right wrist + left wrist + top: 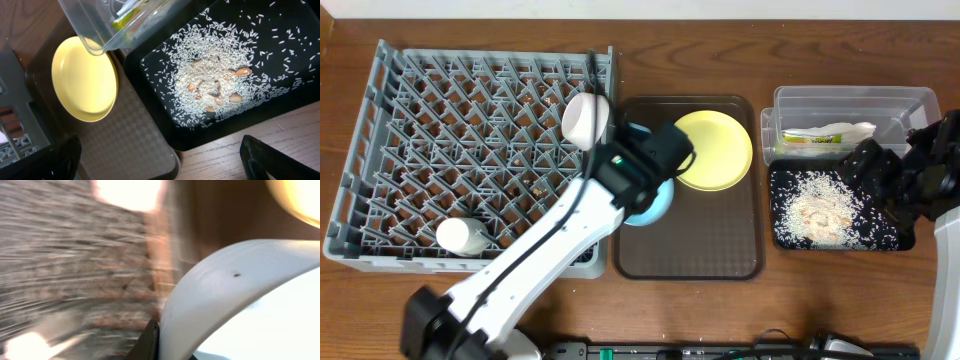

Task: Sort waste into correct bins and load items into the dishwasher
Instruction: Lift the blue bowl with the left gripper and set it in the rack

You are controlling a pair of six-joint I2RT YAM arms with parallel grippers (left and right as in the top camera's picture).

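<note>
Next, I set the light blue bowl down with my left gripper in the dish rack (575,181) (131,256), in front of the leaning white bowl.
My left gripper (642,185) is shut on the rim of the light blue bowl (656,208) over the left end of the brown tray. The left wrist view is motion-blurred and shows the bowl (240,295) against one finger (150,340). The yellow plate (715,150) lies on the brown tray and shows in the right wrist view (85,80). A white bowl (585,118) leans at the dish rack's (380,150) right edge. My right gripper (885,180) is open and empty (160,165) by the black tray. No chopsticks show.
The clear tub (900,100) holds the white napkin (850,130) and the green-and-yellow wrapper (805,138). The black tray (790,235) holds rice crumbs (215,85). The brown serving tray (720,250) is in the middle. Another white dish (463,235) sits in the rack's front.
</note>
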